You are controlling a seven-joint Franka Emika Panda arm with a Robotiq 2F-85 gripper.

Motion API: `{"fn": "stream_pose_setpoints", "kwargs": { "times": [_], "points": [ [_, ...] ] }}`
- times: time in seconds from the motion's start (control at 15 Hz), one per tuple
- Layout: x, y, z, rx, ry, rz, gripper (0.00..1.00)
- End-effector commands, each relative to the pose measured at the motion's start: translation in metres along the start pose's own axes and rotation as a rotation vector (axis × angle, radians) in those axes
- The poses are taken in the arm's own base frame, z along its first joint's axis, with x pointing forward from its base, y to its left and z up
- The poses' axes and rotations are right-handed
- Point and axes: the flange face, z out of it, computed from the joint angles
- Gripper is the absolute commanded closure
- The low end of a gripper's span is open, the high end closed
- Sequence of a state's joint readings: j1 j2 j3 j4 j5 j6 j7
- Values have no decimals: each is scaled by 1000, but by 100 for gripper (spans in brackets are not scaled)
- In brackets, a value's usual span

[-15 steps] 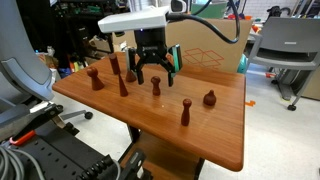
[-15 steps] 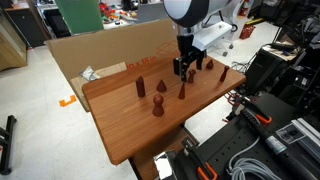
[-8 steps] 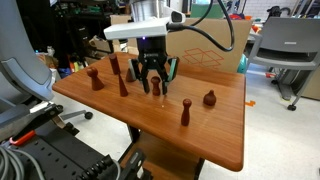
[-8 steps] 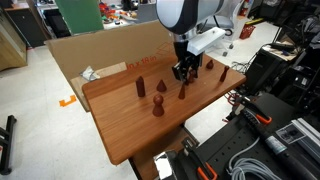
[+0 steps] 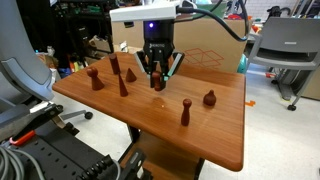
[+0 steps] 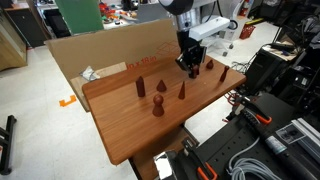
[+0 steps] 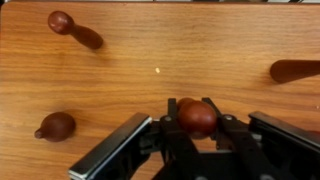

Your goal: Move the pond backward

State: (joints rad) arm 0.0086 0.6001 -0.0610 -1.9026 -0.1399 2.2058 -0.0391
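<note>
I will release the pawn near the table's far edge, beyond the short round piece [image 5: 191, 80], facing the cardboard box.
The pond [image 7: 197, 117] is a small reddish-brown pawn with a round head, clamped between the fingers in the wrist view. My gripper [image 7: 197, 122] is shut on it. In both exterior views the gripper [image 5: 157, 76] [image 6: 190, 68] hangs over the middle of the wooden table [image 5: 230, 135], toward its far side. The pond [image 5: 157, 83] shows between and below the fingers. It seems to hang just above the tabletop. Its base is visible below the fingers.
Other wooden pieces stand around: a squat dark-red one [image 5: 210, 99], a slender spindle [image 5: 186, 112], another spindle [image 5: 123, 82], a short piece [image 5: 96, 78] and a tall one [image 5: 114, 65]. A cardboard box [image 6: 100, 52] stands behind the table, with chairs and cables around it.
The jaws have closed from wide open onto the pond. The gripper has then risen a little with it, away from the tabletop.
</note>
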Motion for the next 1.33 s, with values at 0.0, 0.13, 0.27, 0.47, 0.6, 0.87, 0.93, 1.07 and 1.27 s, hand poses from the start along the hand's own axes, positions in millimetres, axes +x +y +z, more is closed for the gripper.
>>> {"fn": "stream_pose_setpoints", "kwargs": {
  "times": [0.0,0.13,0.27,0.47,0.6,0.87,0.93,1.07,1.27],
  "points": [
    [0,32,-40,96,7,49,93],
    [7,54,-60,132,32,97,93],
    [18,73,-78,155,53,142,93],
    [41,93,-91,139,76,204,93],
    [59,98,-86,117,74,238,93],
    [95,96,-52,86,33,290,93],
    [103,94,-43,80,16,298,93],
    [116,90,-23,63,-17,312,93],
    [128,84,-4,58,-63,312,93]
  ]
}}
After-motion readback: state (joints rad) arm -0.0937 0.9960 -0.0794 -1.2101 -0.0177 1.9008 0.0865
